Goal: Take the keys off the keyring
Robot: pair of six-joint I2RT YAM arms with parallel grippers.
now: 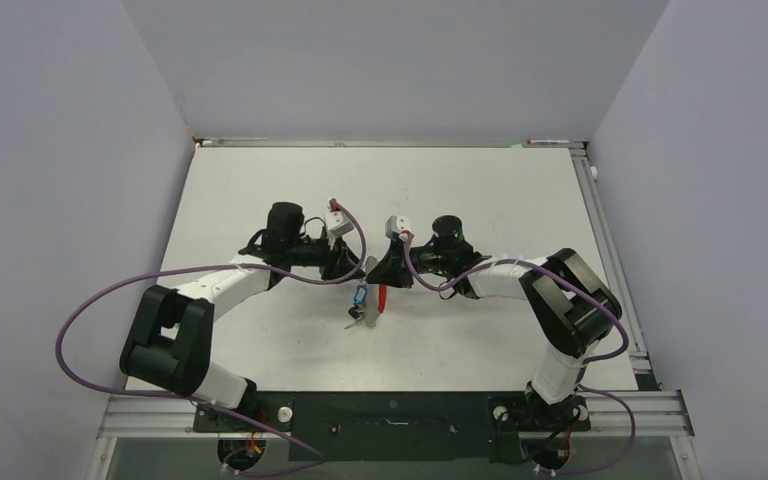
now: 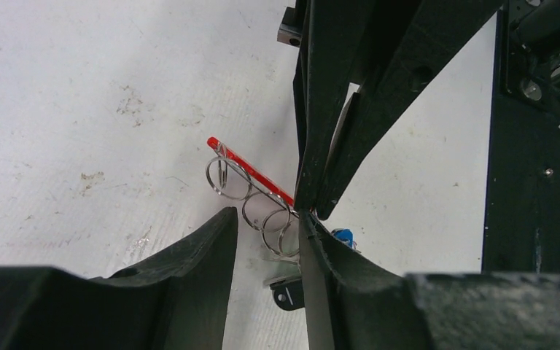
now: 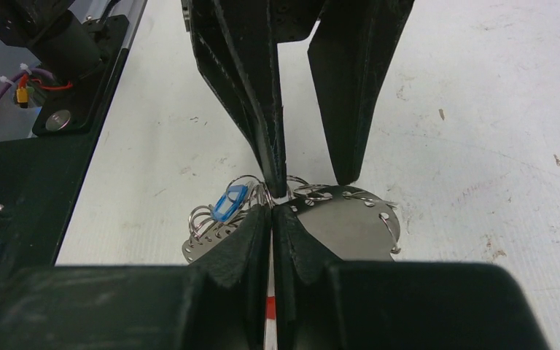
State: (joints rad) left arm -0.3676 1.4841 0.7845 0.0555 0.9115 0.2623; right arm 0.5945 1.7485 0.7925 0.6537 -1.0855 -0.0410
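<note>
The blue key tag is outside the open fingers of my left gripper, so I should move that gripper over and close it on the tag's ring end (image 3: 258, 194) beside my right gripper's fingers.
The keyring is a red arc (image 2: 251, 172) that carries small silver rings (image 2: 261, 213) and a grey perforated metal plate (image 3: 350, 227). My right gripper (image 3: 273, 210) is shut on the keyring, and a red strip shows between its fingers. A blue key (image 3: 230, 203) tag hangs at the left of those fingers and also shows in the left wrist view (image 2: 343, 235). A black tag (image 2: 289, 296) lies below the rings. My left gripper (image 2: 266, 219) is open, with the silver rings between its jaws. From above, the left gripper (image 1: 348, 268) and right gripper (image 1: 385, 272) meet over the keyring (image 1: 383, 299) and the silvery keys (image 1: 358, 320).
The white table (image 1: 260, 200) has scuff marks. Purple cables (image 1: 90, 310) loop from both arms. A black base plate (image 1: 400, 410) runs along the near edge, and grey walls close in the left, right and back sides.
</note>
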